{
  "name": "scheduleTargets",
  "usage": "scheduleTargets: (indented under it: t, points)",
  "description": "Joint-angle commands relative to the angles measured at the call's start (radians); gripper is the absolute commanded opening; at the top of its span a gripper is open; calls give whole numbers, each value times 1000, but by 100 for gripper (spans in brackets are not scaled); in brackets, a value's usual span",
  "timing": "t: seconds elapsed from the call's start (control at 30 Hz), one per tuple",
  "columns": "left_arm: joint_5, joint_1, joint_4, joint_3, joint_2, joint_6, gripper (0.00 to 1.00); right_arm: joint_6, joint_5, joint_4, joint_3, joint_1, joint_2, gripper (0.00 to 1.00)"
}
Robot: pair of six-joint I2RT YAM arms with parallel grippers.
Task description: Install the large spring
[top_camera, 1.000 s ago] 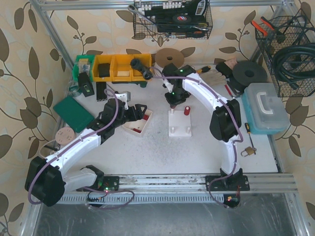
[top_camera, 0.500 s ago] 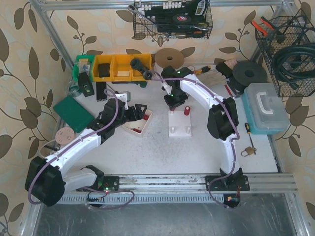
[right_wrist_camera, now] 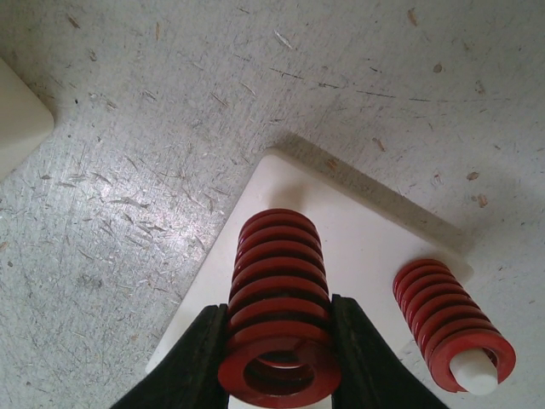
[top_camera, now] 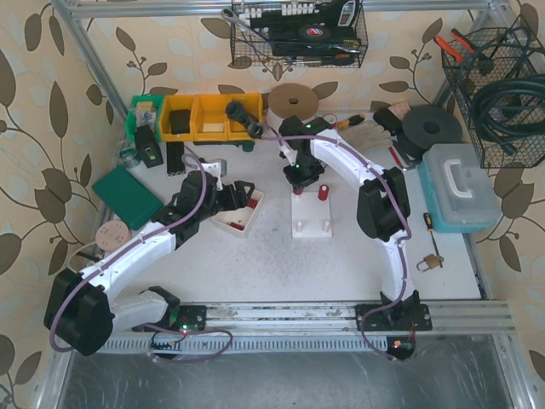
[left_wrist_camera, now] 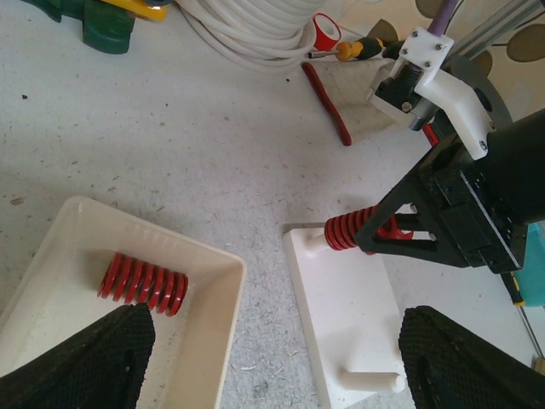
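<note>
I should have my right gripper let the large spring go on the white peg base's far corner (top_camera: 298, 194) (right_wrist_camera: 280, 266), the one that is nearest to the cream tray. The spring is now held upright over the base.
My right gripper (right_wrist_camera: 277, 362) is shut on the large spring (right_wrist_camera: 277, 281), a thick red coil held upright over the far left corner of the white peg base (right_wrist_camera: 358, 230). In the left wrist view, a short stub of white peg shows under the spring (left_wrist_camera: 347, 230). A red spring (right_wrist_camera: 451, 328) of the same size sits on the neighbouring peg. My left gripper (left_wrist_camera: 272, 366) is open, hovering between the cream tray (left_wrist_camera: 213, 341) and the base (left_wrist_camera: 341, 315) with nothing in it. Seen from above, the right gripper (top_camera: 302, 177) is at the base's (top_camera: 311, 220) back edge.
A further red spring (left_wrist_camera: 142, 284) lies in the tray (top_camera: 228, 223). A bare peg (left_wrist_camera: 370, 379) stands on the base's near end. Yellow bins (top_camera: 209, 117), a green case (top_camera: 126, 196), tape rolls and a blue toolbox (top_camera: 460, 187) ring the table.
The right arm has shifted slightly, its elbow swinging a little left, with the spring still gripped over the base. The left arm has not moved.
</note>
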Motion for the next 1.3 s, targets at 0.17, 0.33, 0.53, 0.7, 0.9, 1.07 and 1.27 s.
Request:
scheduleTargets:
  t: [0.17, 0.33, 0.53, 0.7, 0.9, 1.07, 1.27]
  points:
    - [-21, 13, 15, 15, 1, -10, 82, -47, -28, 1, 12, -3, 39, 0]
    - [-22, 13, 9, 25, 17, -11, 82, -64, -39, -4, 30, -8, 48, 0]
    - [-23, 13, 9, 27, 21, -11, 82, -79, -51, -24, 57, -10, 62, 0]
    - [-23, 13, 9, 28, 22, -11, 82, -83, -56, -33, 58, -15, 77, 0]
    - [-23, 13, 9, 27, 22, -9, 82, -86, -63, -37, 54, -16, 94, 0]
    - [-24, 14, 10, 28, 20, -10, 82, -88, -66, -39, 61, -16, 106, 0]
    - [-24, 12, 11, 26, 20, -10, 82, -89, -66, -42, 62, -17, 118, 0]
